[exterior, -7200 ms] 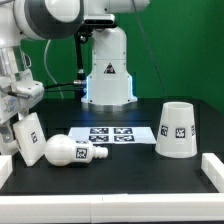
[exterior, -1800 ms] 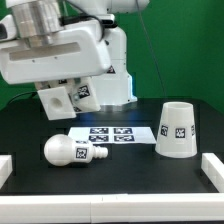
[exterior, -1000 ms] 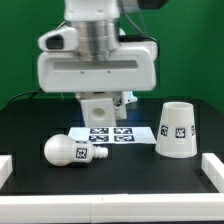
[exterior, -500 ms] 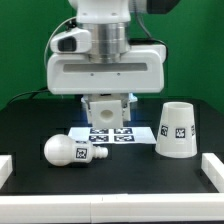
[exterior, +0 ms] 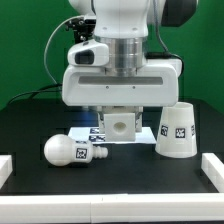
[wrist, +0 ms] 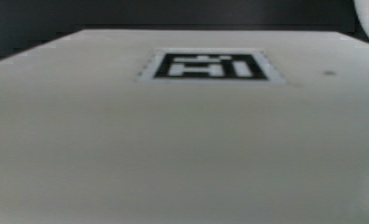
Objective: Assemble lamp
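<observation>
I should let go of the base block with my gripper on the black table (exterior: 138, 166), setting it between the bulb's neck and the shade, slightly forward. The block is held just above the table now.
My gripper (exterior: 120, 116) is shut on the squarish white base block (exterior: 120, 125) and holds it just above the black table, near the middle. In the wrist view the block's white face with one tag (wrist: 207, 67) fills the picture, and the fingers are hidden. The rounded bulb (exterior: 66, 151) lies on its side at the exterior view's left, neck pointing right, apart from the block. The tapered shade (exterior: 178, 128) stands mouth down at the exterior view's right.
The marker board (exterior: 86, 135) lies on the table behind the held block, partly covered by it. White rails stand at the front left corner (exterior: 5, 166) and the front right corner (exterior: 212, 166).
The arm has carried the base block from the exterior view's left edge toward the middle. Over the last second it moved slightly right and lower, over the marker board. Bulb and shade have not moved.
</observation>
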You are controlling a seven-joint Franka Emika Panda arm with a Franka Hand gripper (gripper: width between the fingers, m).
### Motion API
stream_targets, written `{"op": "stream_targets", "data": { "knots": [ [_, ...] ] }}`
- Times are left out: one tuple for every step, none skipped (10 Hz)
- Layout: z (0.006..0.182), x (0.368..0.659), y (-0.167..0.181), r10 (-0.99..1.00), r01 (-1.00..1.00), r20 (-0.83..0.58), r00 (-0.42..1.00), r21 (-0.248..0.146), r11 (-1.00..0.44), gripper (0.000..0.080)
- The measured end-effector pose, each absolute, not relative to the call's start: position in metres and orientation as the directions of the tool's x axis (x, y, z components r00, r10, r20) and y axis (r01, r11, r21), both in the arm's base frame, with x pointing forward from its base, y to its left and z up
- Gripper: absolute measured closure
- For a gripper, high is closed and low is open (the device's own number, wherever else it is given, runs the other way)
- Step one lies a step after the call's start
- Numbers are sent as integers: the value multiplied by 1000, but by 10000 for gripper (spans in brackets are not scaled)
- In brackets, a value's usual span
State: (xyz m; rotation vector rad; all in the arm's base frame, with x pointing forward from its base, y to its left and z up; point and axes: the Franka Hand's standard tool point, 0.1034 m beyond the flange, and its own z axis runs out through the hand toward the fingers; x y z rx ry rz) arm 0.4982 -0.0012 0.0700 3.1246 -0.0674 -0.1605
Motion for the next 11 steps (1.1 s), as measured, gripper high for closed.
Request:
{"op": "stream_targets", "data": {
  "knots": [
    [70,498,0,-39,-38,-102,994,14,-999,488],
    [69,498,-1,-40,-39,-102,994,14,-999,488],
    [69,498,-1,-40,-39,-102,994,14,-999,488],
    [68,498,1,-48,-47,-104,993,19,-999,488],
    [61,501,10,-56,-53,-110,992,32,-998,488],
    [57,509,14,-48,-44,-107,993,36,-998,488],
    [55,513,15,-46,-42,-105,993,38,-998,488],
    [50,510,16,-44,-40,-112,993,41,-998,488],
    [45,509,16,-42,-38,-114,993,44,-998,488],
    [39,508,16,-41,-36,-116,992,48,-998,488],
    [33,507,17,-41,-35,-121,992,51,-998,488]
  ]
}}
